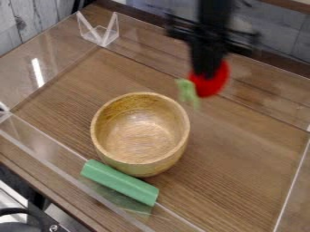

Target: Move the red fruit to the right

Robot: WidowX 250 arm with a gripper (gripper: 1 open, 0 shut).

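Observation:
Next, I release the red fruit on the open table (231, 164) beside the wooden bowl, level with the bowl's front rim.
The red fruit (213, 83), small and bright red with a green leafy end (188, 91), hangs in the air above the wooden table, to the upper right of the wooden bowl (140, 132). My gripper (212, 71) comes down from the top of the view and is shut on the red fruit; its dark fingers are blurred by motion. The fruit is clear of the bowl and does not touch the table.
A long green block (119, 183) lies in front of the bowl near the front edge. Clear plastic walls (24, 68) ring the wooden table (248, 172). A small clear stand (100, 29) sits at the back left.

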